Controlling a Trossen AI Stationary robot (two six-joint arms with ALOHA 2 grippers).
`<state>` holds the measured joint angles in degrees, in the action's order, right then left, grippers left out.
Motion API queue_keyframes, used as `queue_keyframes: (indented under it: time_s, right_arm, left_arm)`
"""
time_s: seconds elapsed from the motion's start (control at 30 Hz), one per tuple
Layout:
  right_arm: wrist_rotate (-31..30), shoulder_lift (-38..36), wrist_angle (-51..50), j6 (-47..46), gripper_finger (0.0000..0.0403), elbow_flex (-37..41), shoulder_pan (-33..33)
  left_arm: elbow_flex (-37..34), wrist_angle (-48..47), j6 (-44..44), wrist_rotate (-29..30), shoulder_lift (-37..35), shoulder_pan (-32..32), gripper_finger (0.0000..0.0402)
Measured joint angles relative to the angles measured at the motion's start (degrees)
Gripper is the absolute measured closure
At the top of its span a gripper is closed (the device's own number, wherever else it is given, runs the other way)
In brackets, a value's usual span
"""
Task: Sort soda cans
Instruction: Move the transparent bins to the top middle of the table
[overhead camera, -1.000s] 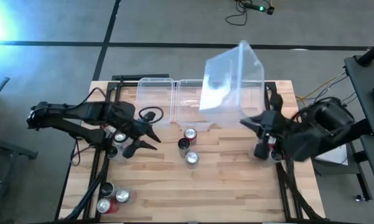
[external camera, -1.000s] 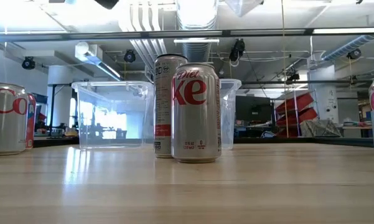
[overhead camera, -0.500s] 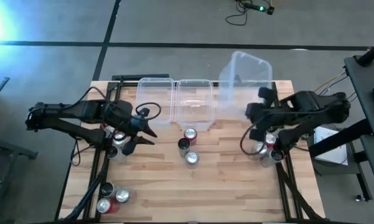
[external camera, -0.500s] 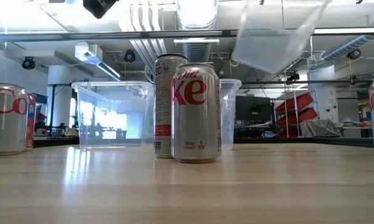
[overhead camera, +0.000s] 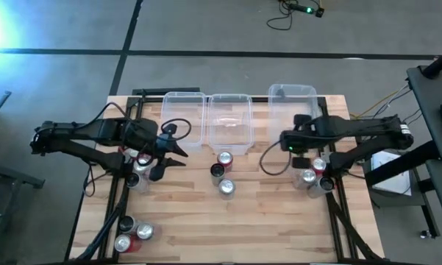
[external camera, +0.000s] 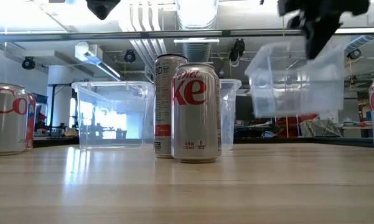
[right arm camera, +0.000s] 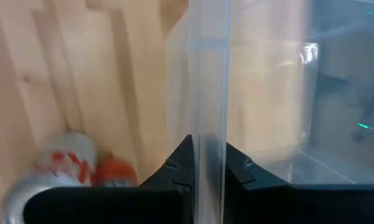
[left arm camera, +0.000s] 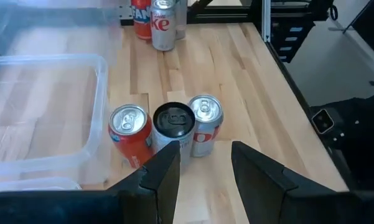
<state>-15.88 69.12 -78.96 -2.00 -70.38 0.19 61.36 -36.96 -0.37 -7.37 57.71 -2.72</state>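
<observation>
I need to set the held bin down with my right gripper, as it hangs tilted with a gap to the middle bin, then regrip its near side (right arm camera: 210, 87) and nudge it closer.
Three soda cans stand together mid-table: red (overhead camera: 224, 158), black (overhead camera: 218, 171), silver (overhead camera: 226, 187). In the left wrist view they are the red (left arm camera: 129, 134), black (left arm camera: 174, 127) and silver (left arm camera: 204, 124) cans. My left gripper (left arm camera: 205, 180) hovers open to their left, above the table (overhead camera: 173, 160). My right gripper (overhead camera: 288, 142) is shut on a clear plastic bin (overhead camera: 292, 110) at the far right. More cans (overhead camera: 140, 165) stand under the left arm, at the near left (overhead camera: 132, 234) and at the right (overhead camera: 312, 175). My right gripper pinches the bin's near wall (right arm camera: 208, 124), one finger inside the bin and one outside. The fingers come from above, pointing steeply down. The bin hangs open side up and slightly tilted, its bottom (external camera: 286, 112) clear of the table.
Two more clear bins (overhead camera: 184, 118) (overhead camera: 229, 118) stand side by side at the table's far edge, left of the held one. Bare wood lies between the middle cans and the near edge. Black frame rails run along both table sides.
My right gripper has come down, still shut on the bin. The bin, held high and steeply tipped before, has sunk and turned nearly level, open side up, beside the other two bins at the far edge.
</observation>
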Motion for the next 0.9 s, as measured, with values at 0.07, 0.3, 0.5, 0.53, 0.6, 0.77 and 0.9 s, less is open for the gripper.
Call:
queue_keyframes:
  time_s: [0.07,0.3,0.5,0.53,0.6,0.77,0.9]
  right_arm:
    - [2.70,-0.24,5.22,3.71,0.0380,3.05,-2.60]
    - [5.58,-0.44,10.47,7.92,0.0380,10.84,-7.74]
    - [5.79,-0.37,16.95,8.70,0.0380,14.39,-6.10]
    - [5.79,-0.37,17.33,8.86,0.0380,14.55,-6.08]
    - [5.77,-0.37,17.60,8.90,0.0380,14.63,-6.08]
    - [5.75,-0.37,18.65,9.49,0.0360,14.24,-6.08]
    - [5.36,-0.37,18.63,9.53,0.0327,13.98,-6.08]
  left_arm:
    - [0.00,0.15,0.93,0.72,0.33,0.19,0.0272]
    - [-0.95,0.77,0.95,2.00,1.12,1.81,0.0272]
    - [-1.09,0.95,1.30,2.09,1.12,2.25,0.0272]
    - [-1.09,0.97,1.30,2.12,1.12,2.23,0.0272]
    - [-1.11,0.97,1.21,2.16,1.12,2.23,0.0272]
    - [-1.15,1.58,1.28,2.22,1.12,2.25,0.0272]
    - [-1.16,1.60,1.30,2.23,1.12,2.29,0.0272]
